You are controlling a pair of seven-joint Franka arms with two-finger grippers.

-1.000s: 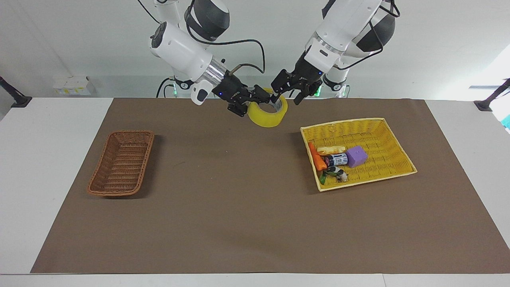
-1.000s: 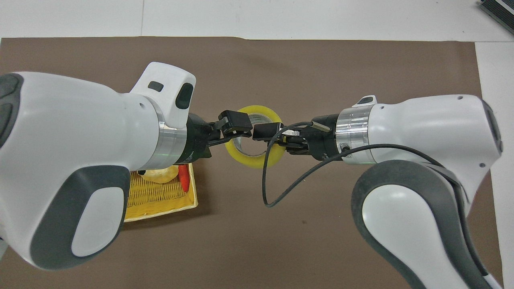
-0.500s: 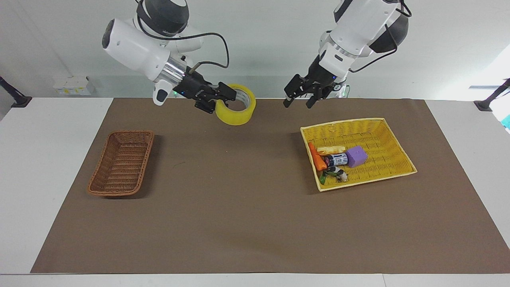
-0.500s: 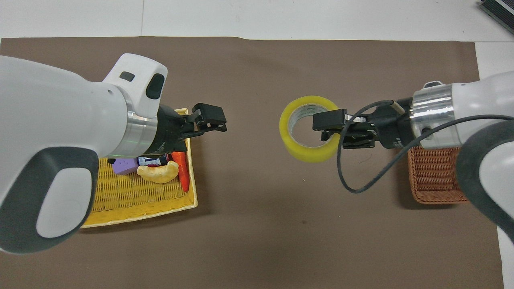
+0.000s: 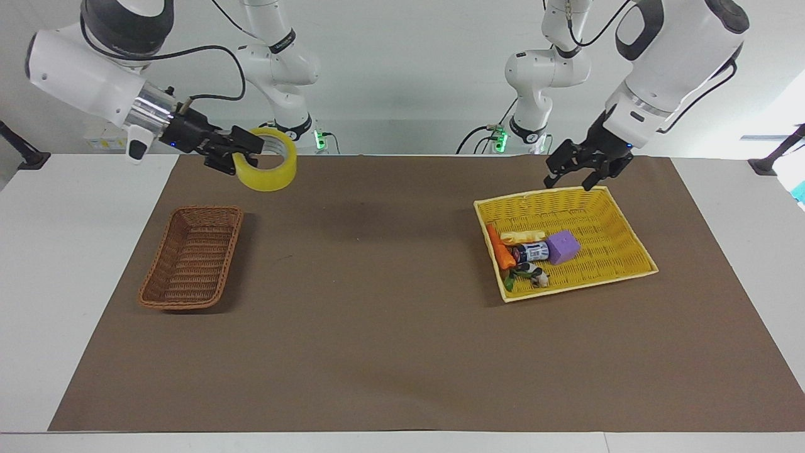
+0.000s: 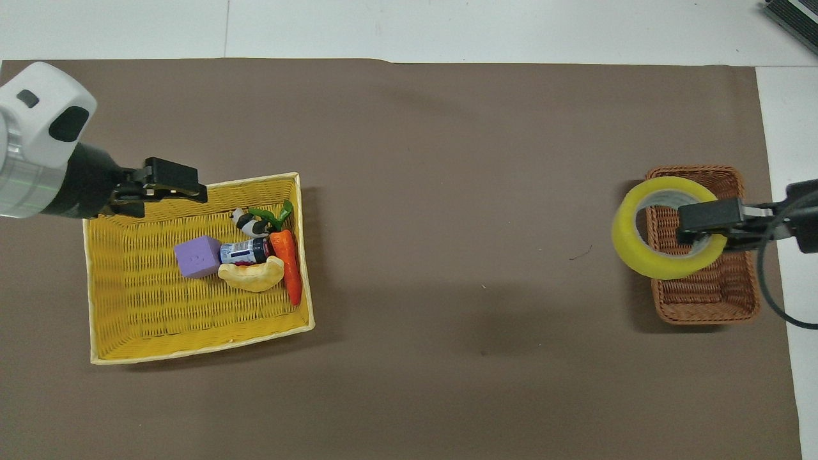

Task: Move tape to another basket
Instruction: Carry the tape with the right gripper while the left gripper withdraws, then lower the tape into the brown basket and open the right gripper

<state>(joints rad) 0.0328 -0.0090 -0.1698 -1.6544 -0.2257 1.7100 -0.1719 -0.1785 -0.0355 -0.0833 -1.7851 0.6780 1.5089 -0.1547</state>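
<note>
I have a spot for the tape, now hanging in the air, near the middle of the empty brown wicker basket [image 6: 698,227]. Next, my right gripper releases it there, flat on the basket's bottom.
The tape [image 5: 265,178], a yellowish roll, hangs in the air from my right gripper [image 5: 246,151], which is shut on its wall with one finger inside the ring. In the overhead view the tape [image 6: 661,265] and the right gripper [image 6: 702,223] overlap the brown wicker basket [image 6: 706,318] at its edge toward the table's middle. The brown basket [image 5: 188,306] holds nothing and lies at the right arm's end. My left gripper [image 5: 575,175] is open and empty over the yellow basket's rim nearest the robots; it also shows in the overhead view [image 6: 171,191].
The yellow basket [image 5: 629,274] at the left arm's end holds a purple cube [image 5: 563,245], a carrot [image 5: 499,250], a small can [image 5: 531,252], a bread piece and a toy cow. A brown mat [image 5: 377,314] covers the table.
The left gripper let go of the tape and drew back over the yellow basket. The right gripper carried the tape from the table's middle toward the brown basket.
</note>
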